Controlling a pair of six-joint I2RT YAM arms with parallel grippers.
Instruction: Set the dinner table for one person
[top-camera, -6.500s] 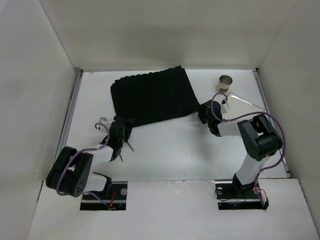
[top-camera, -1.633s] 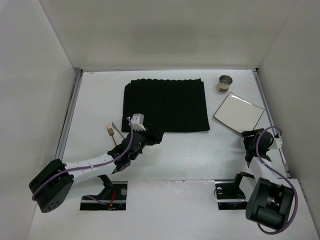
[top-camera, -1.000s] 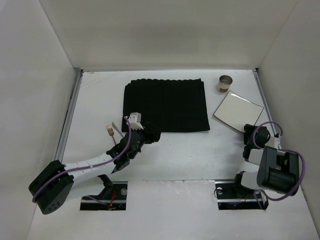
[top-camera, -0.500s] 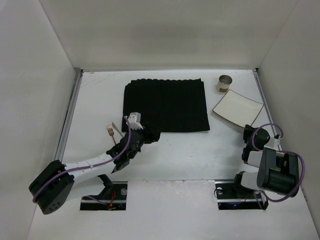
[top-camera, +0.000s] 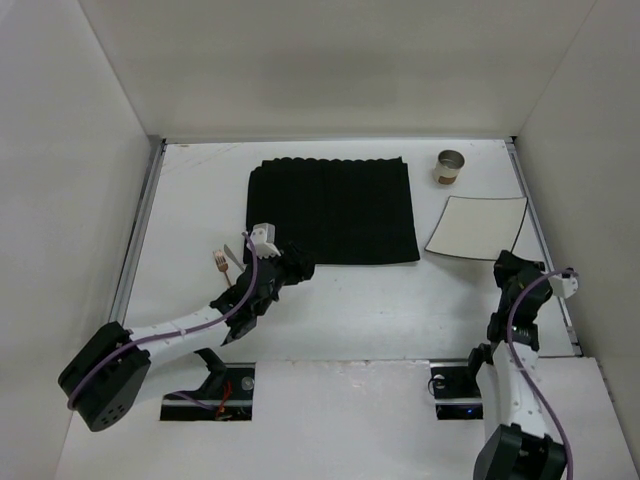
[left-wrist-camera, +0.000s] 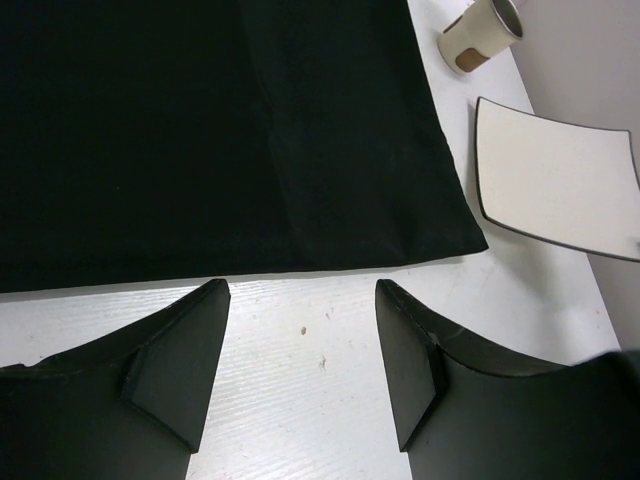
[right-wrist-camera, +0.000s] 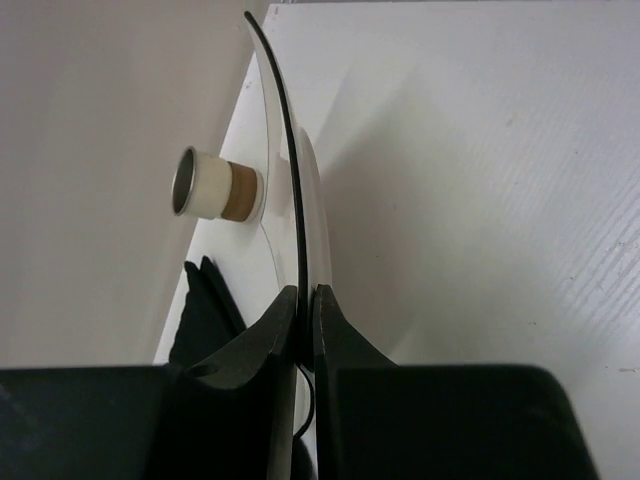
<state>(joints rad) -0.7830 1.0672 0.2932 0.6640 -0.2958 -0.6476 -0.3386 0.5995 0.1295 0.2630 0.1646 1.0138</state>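
Observation:
I should let go of the white square plate with my right gripper on the middle of the black placemat (top-camera: 333, 196), a little toward the back.
A black placemat (top-camera: 333, 210) lies flat on the white dinner table (top-camera: 380, 300), also in the left wrist view (left-wrist-camera: 220, 130). A white square plate (top-camera: 477, 227) with a dark rim is lifted at the right; my right gripper (top-camera: 503, 262) is shut on its near edge (right-wrist-camera: 290, 200), fingers (right-wrist-camera: 335, 330) pinching the rim. My left gripper (top-camera: 297, 268) is open and empty just below the placemat's near edge, fingers (left-wrist-camera: 410, 350) spread over bare table. The plate also shows in the left wrist view (left-wrist-camera: 555, 180).
A white and tan cup (top-camera: 451, 166) stands at the back right, also seen in the left wrist view (left-wrist-camera: 480, 32) and the right wrist view (right-wrist-camera: 212, 187). Cutlery with a wooden handle (top-camera: 222, 262) lies left of the left gripper. White walls close three sides.
The placemat was spread flat earlier. The right gripper took the plate by its near edge, lifted and turned it, and the right arm swung out. The left gripper drew back slightly.

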